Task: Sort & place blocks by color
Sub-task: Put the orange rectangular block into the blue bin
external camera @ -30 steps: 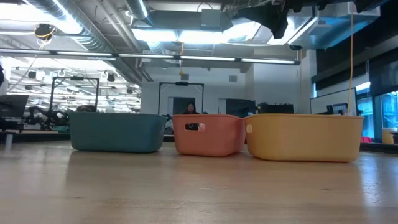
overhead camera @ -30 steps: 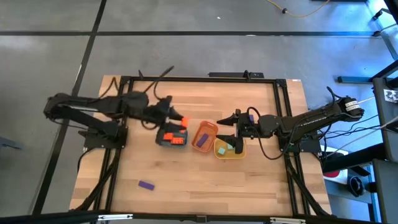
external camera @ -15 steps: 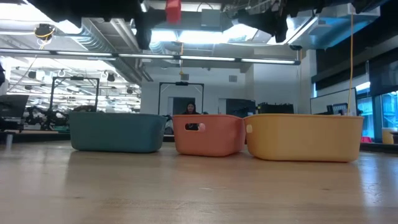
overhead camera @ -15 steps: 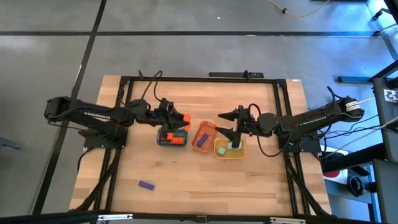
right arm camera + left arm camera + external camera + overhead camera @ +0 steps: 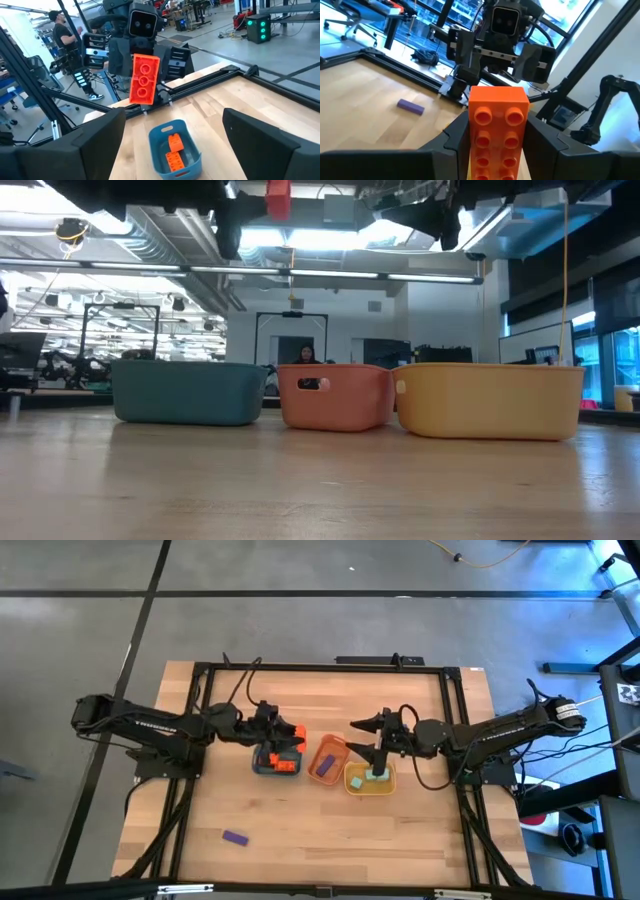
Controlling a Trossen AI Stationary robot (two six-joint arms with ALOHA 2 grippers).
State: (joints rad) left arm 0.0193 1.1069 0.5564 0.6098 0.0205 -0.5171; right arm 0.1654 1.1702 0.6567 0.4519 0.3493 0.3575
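Note:
Next, I release the orange-red block from my left gripper in the blue tray's half (image 5: pixel 287 758) nearest the orange tray, next to the other blocks.
My left gripper (image 5: pixel 284 730) is shut on an orange-red block (image 5: pixel 497 130) and holds it in the air over the blue tray (image 5: pixel 262 762). Other orange-red blocks (image 5: pixel 172 150) lie in that tray. My right gripper (image 5: pixel 368 738) hangs open and holds nothing above the yellow tray (image 5: pixel 350 787), where mint green blocks (image 5: pixel 357 781) lie. The orange tray (image 5: pixel 335 748) between them holds a purple block (image 5: pixel 322 769). Another purple block (image 5: pixel 235 837) lies flat on the table near its front left. My left gripper pinches the block's two long sides (image 5: pixel 472 145) between its two fingers (image 5: pixel 452 145). The fingers come level from the table's left. The block stands nearly upright and a little tilted, studs toward my left arm, lifted clear above the blue tray.
The three trays stand side by side at the table's middle: blue (image 5: pixel 188 392), orange (image 5: pixel 335 396), yellow (image 5: pixel 490 400). A black frame (image 5: pixel 320 666) runs around the table. Bare wood lies in front of the trays. A person (image 5: pixel 62 35) stands in the room beyond.
My left gripper has come down over the blue tray and tipped to level, rolling a little, with the orange-red block still in its fingers. The block has dropped into the top of the low view. For the last half second it has hung still.

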